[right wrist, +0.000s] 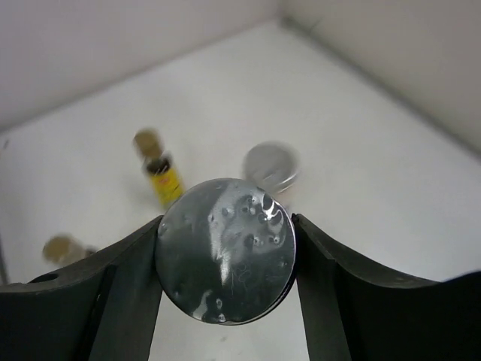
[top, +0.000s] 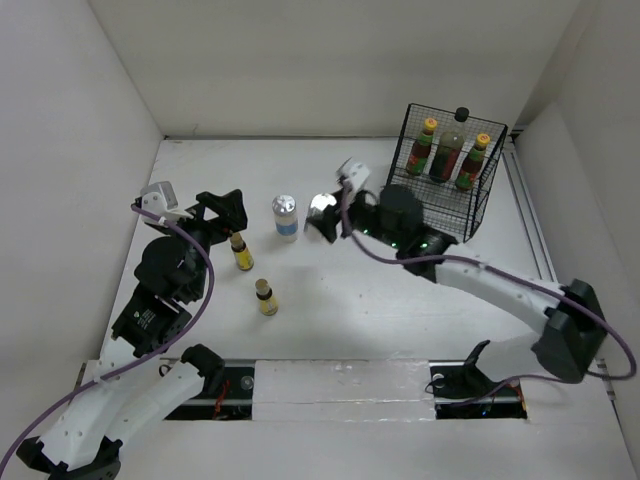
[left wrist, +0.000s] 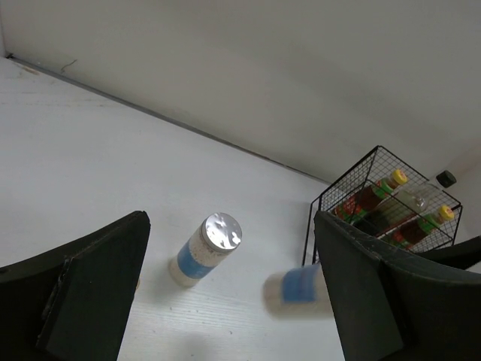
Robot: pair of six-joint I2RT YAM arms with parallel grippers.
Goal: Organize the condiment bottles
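The robot's right gripper will release the white-blue bottle in the black wire basket, before the brown bottle nearer the table's middle (top: 411,188).
My right gripper (top: 323,210) is shut on a white-blue bottle; its silver cap (right wrist: 225,248) fills the gap between both fingers. In the left wrist view that bottle (left wrist: 301,289) is blurred. The other white-blue bottle (top: 285,216) stands upright to its left. My left gripper (top: 226,218) is open and holds nothing, just behind a tiny yellow bottle (top: 240,250). A second tiny yellow bottle (top: 266,297) stands nearer the arms. Two brown yellow-capped bottles (top: 423,148) (top: 472,162) and the tall dark black-capped bottle (top: 449,148) sit in the basket.
The black wire basket (top: 487,200) stands at the back right, close to the right wall. White walls close the table on the left, back and right. The right arm's forearm (top: 490,285) stretches across the right half of the table.
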